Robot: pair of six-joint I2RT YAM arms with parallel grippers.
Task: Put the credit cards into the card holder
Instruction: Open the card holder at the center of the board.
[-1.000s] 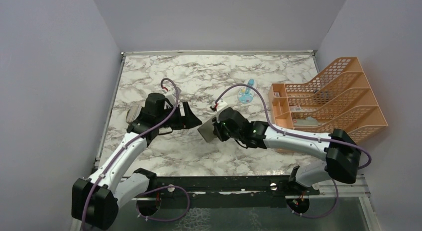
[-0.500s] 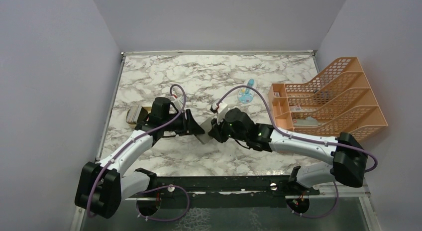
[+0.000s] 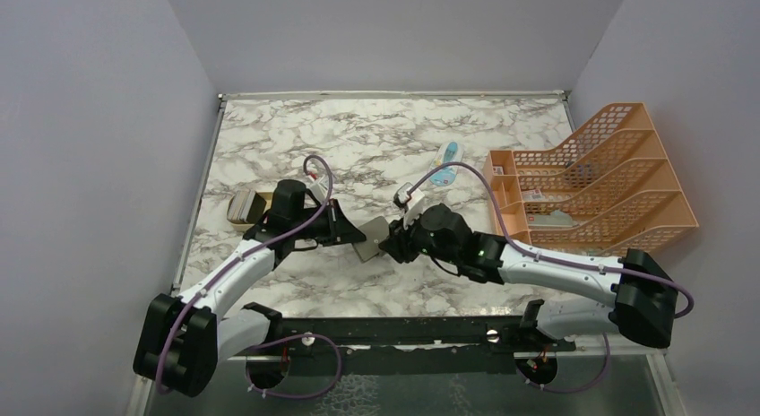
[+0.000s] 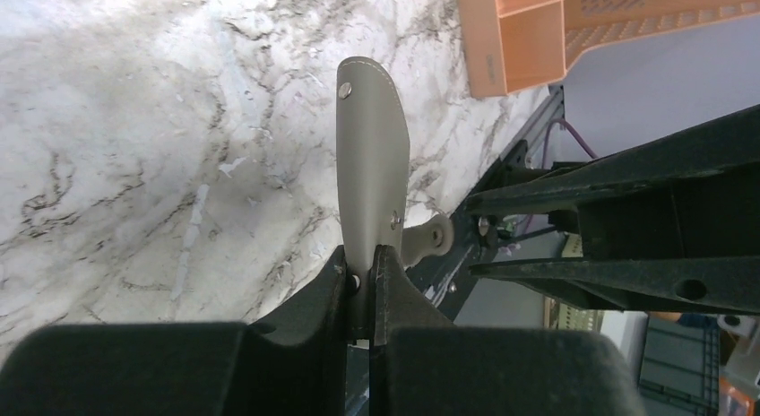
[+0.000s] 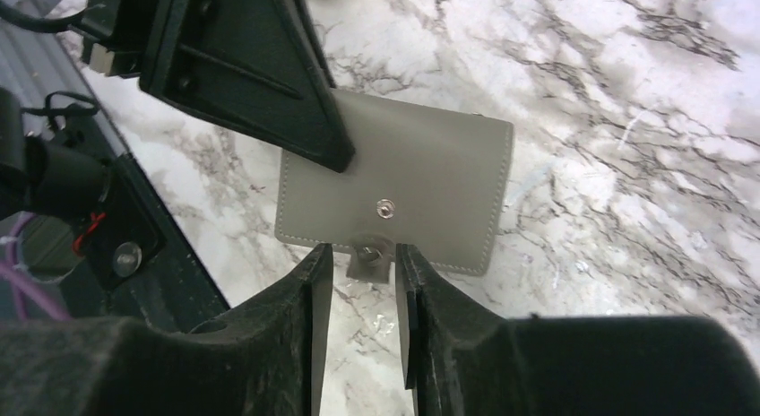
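My left gripper will need to open to free the card holder's covers, which it now pinches shut, while my right gripper will take the tab clasp (image 5: 369,258).
The card holder (image 3: 371,238), a flat grey wallet, hangs above the marble between the two arms. My left gripper (image 3: 353,234) is shut on its left edge; in the left wrist view the card holder (image 4: 371,156) stands edge-on out of the left gripper (image 4: 361,265). My right gripper (image 5: 365,255) is open, a finger on each side of the small tab clasp (image 5: 370,260) of the card holder (image 5: 412,178), without touching it. I cannot make out the credit cards; a pale grey shape lies in the tan tray (image 3: 255,201).
An orange mesh file rack (image 3: 591,174) fills the right side of the table. A light blue-and-white packet (image 3: 443,165) lies behind the right arm. The black rail (image 3: 403,331) runs along the table's near edge.
The left gripper came in from the left and shut on the card holder. The right gripper, shut on it before, has opened and drawn back a little to the right.
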